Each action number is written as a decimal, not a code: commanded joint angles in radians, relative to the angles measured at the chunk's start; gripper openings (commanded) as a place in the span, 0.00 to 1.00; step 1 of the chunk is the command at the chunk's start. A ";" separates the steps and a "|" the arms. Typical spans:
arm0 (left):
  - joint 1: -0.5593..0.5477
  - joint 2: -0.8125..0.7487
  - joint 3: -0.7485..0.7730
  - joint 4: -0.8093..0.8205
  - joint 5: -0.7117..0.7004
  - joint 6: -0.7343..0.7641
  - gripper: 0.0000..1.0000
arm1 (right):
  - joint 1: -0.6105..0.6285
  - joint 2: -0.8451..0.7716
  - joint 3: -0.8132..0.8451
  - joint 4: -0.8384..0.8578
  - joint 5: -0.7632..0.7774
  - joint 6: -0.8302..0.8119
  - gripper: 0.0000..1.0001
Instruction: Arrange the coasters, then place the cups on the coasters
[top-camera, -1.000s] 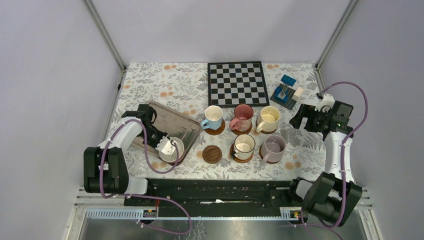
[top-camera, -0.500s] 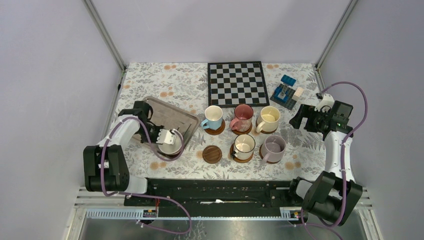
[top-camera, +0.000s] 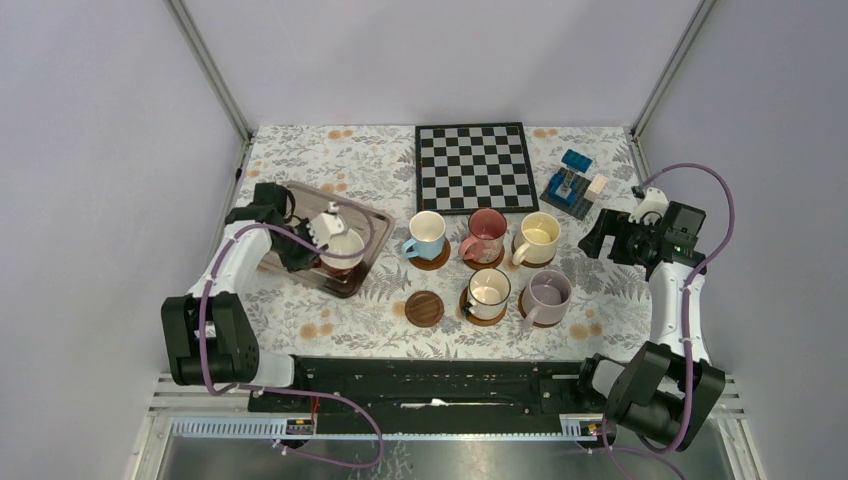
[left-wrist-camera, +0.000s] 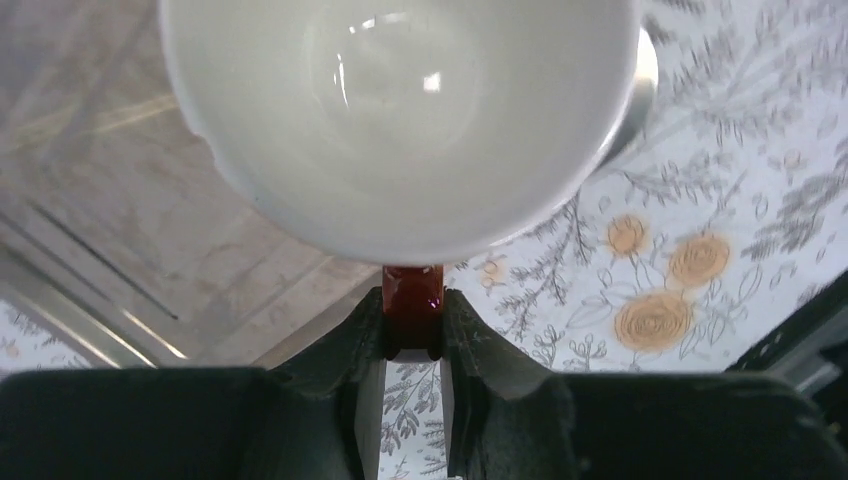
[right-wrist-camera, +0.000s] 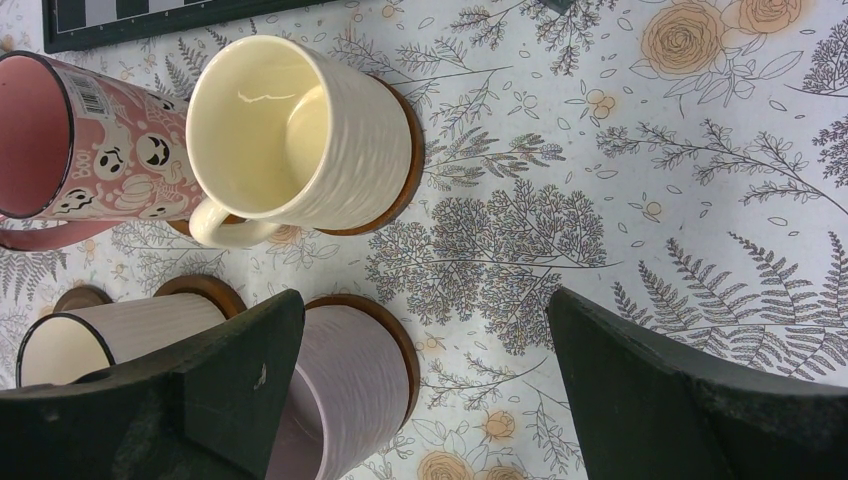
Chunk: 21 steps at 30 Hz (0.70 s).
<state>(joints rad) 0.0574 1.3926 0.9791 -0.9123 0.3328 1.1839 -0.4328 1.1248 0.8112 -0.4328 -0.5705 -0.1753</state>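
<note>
The left gripper pinches just the outer edge of the reddish-brown cup's handle, so the robot should set the cup down in the grey tray and grip the handle deeper (left-wrist-camera: 412, 282).
My left gripper (top-camera: 322, 238) is shut on the reddish-brown handle (left-wrist-camera: 412, 298) of a cup (top-camera: 344, 246) that is white inside. It holds the cup over the grey tray (top-camera: 300, 205); the cup's bowl (left-wrist-camera: 400, 110) fills the left wrist view. One coaster (top-camera: 424, 308) lies bare at the front. Light blue (top-camera: 427, 234), pink (top-camera: 487, 234), cream-yellow (top-camera: 538, 236), white (top-camera: 490, 291) and lilac (top-camera: 548, 294) cups each stand on a coaster. My right gripper (top-camera: 603, 240) hangs open, right of the cream-yellow cup (right-wrist-camera: 290, 135) and the lilac cup (right-wrist-camera: 340, 385), with nothing in it.
A chessboard (top-camera: 475, 167) lies at the back centre. A blue block toy (top-camera: 572, 186) sits to its right. The metal tray takes up the left side of the flowered tablecloth. The enclosure's frame posts rise at the back corners.
My left gripper has carried the cup from the tray's near corner back and up over the tray. The tray has turned and shifted left. My right arm has not moved.
</note>
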 joint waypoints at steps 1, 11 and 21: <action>0.013 -0.053 0.084 0.082 0.135 -0.250 0.00 | 0.005 -0.009 0.008 0.003 -0.025 -0.018 0.98; 0.009 -0.181 -0.090 0.216 0.118 -0.373 0.00 | 0.005 -0.017 0.010 0.004 -0.028 -0.015 0.98; 0.128 -0.111 -0.191 0.277 0.106 -0.274 0.00 | 0.005 -0.026 0.010 0.000 -0.024 -0.016 0.98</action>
<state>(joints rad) 0.1493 1.2293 0.8097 -0.6628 0.4366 0.8604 -0.4328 1.1225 0.8112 -0.4335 -0.5701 -0.1795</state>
